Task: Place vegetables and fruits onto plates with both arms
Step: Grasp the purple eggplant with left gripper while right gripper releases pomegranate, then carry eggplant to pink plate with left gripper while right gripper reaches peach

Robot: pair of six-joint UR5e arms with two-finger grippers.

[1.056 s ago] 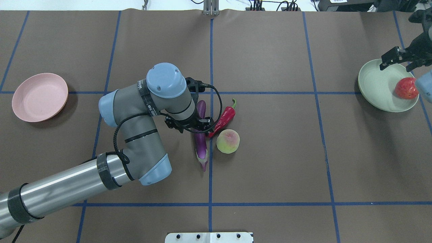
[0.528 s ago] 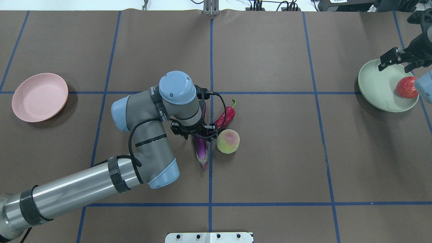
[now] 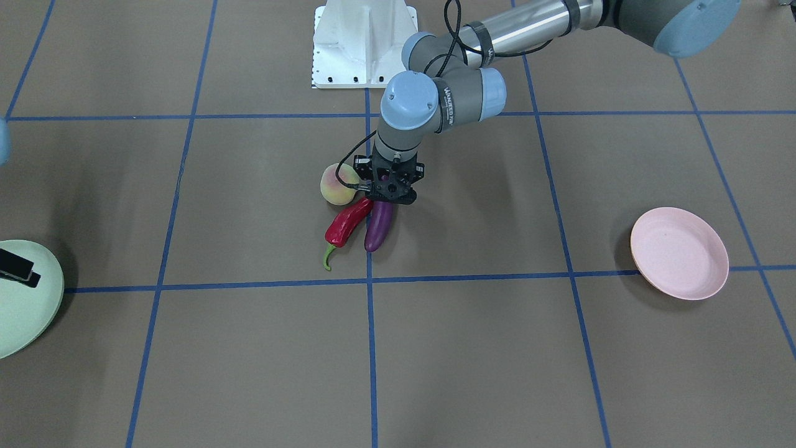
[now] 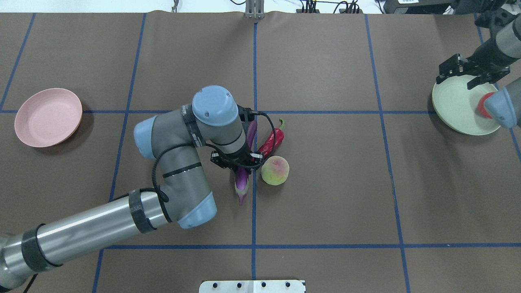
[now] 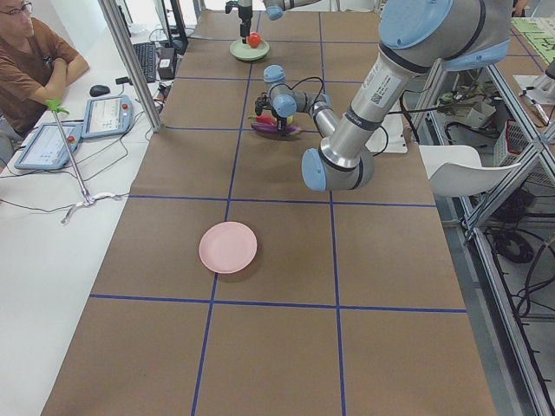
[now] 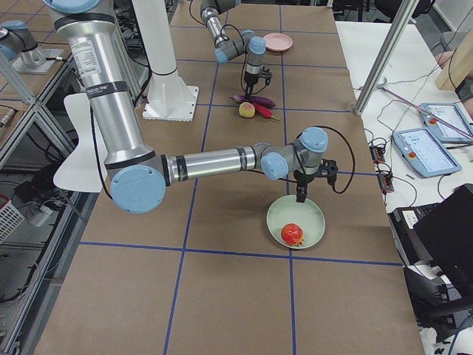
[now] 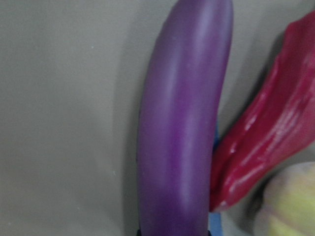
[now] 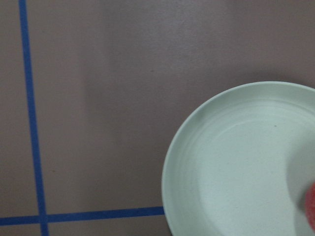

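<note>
My left gripper will release the purple eggplant across the pink plate (image 3: 699, 270), its end past the plate's far rim.
My left gripper (image 4: 238, 160) is down on the purple eggplant (image 4: 242, 181) at the table's centre and shut on it; its fingers are hidden in the left wrist view, where the eggplant (image 7: 182, 128) fills the middle. The red chili (image 4: 272, 140) and the peach (image 4: 275, 171) lie just right of it, touching. My right gripper (image 4: 468, 75) is open and empty over the far rim of the mint plate (image 4: 456, 101). The pomegranate (image 6: 292, 234) rests on that plate. The pink plate (image 4: 48, 117) is empty at the far left.
The white pedestal base (image 3: 364, 43) stands at the robot's side of the table. Blue tape lines cross the brown mat. An operator (image 5: 35, 61) sits by tablets at the white desk along the table's left edge, near its far end, in the exterior left view.
My left arm shifted right and its gripper settled on the eggplant, whose far end swung right. My right gripper moved left, away from the pomegranate on the mint plate.
</note>
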